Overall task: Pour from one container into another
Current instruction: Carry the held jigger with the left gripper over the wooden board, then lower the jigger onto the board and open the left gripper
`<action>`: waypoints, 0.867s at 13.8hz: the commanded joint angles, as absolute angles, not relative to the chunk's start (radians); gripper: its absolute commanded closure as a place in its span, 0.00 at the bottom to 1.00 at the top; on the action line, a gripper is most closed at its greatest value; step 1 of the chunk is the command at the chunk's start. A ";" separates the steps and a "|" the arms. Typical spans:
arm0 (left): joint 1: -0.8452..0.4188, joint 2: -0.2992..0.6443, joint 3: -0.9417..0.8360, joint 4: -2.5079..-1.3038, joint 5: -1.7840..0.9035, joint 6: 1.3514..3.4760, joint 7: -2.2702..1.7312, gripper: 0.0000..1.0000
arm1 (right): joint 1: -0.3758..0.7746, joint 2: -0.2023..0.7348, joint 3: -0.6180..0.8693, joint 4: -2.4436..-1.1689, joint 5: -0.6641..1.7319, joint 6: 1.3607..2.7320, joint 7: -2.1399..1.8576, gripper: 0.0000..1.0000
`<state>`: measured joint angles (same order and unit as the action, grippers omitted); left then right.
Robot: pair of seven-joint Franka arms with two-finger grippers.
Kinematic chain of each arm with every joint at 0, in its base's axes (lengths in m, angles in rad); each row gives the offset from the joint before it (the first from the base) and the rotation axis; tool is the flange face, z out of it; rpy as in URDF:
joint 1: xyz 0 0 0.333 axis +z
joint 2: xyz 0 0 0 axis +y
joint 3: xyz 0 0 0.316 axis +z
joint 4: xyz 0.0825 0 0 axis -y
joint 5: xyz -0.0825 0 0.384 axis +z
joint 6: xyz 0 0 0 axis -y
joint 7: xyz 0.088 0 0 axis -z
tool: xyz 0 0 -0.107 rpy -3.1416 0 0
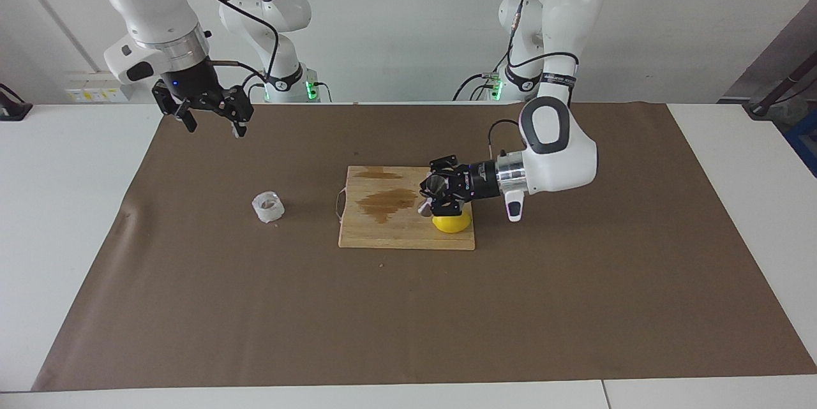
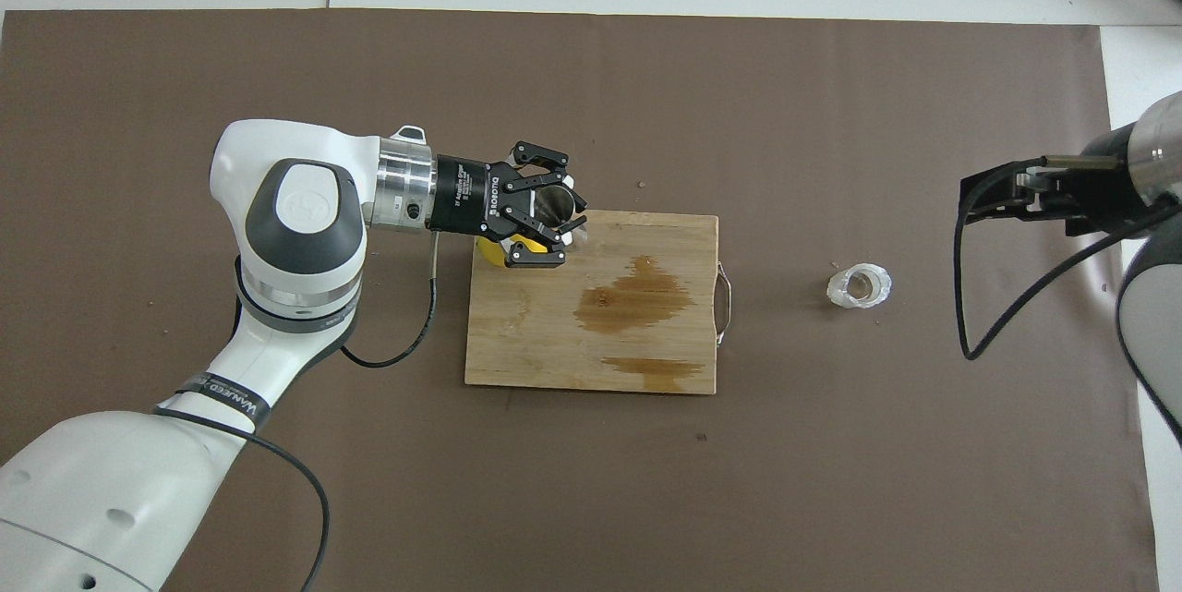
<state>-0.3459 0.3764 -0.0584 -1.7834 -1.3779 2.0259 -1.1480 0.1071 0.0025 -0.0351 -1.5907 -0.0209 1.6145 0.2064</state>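
Note:
Next, my left gripper stands the silver steel jigger, now tilted just above the lemon, on the lemon-side edge of the cutting board's bigger wet stain (image 2: 615,278).
The clear faceted glass cup (image 1: 268,206) stands on the brown mat toward the right arm's end of the table; it also shows in the overhead view (image 2: 860,286). My left gripper (image 1: 439,195) is shut on the silver steel jigger (image 1: 434,185) and holds it tilted over the cutting board's corner, just above the lemon. The overhead view shows this gripper (image 2: 554,215) and the jigger (image 2: 552,202) too. My right gripper (image 1: 214,122) is open and empty, raised over the mat's side toward the right arm's end, apart from the cup; it also shows in the overhead view (image 2: 979,195).
A wooden cutting board (image 1: 396,233) with a metal handle lies mid-table, with dark wet stains (image 1: 386,200) on it. A yellow lemon (image 1: 452,223) sits on its corner toward the left arm's end, partly covered by the gripper in the overhead view (image 2: 497,254).

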 commanded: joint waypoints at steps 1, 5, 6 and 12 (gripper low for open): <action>-0.434 0.342 -0.051 -1.853 -1.465 2.178 -1.167 1.00 | 0.097 -0.008 -0.026 -1.601 -0.018 1.611 0.218 0.00; -0.483 0.353 -0.064 -1.896 -1.593 2.305 -1.152 1.00 | 0.097 -0.008 -0.026 -1.600 -0.018 1.611 0.218 0.00; -0.494 0.356 -0.064 -1.898 -1.612 2.321 -1.135 1.00 | 0.097 -0.008 -0.026 -1.600 -0.018 1.611 0.218 0.00; -0.532 0.360 -0.064 -1.931 -1.651 2.381 -1.089 1.00 | 0.097 -0.008 -0.026 -1.600 -0.018 1.611 0.218 0.00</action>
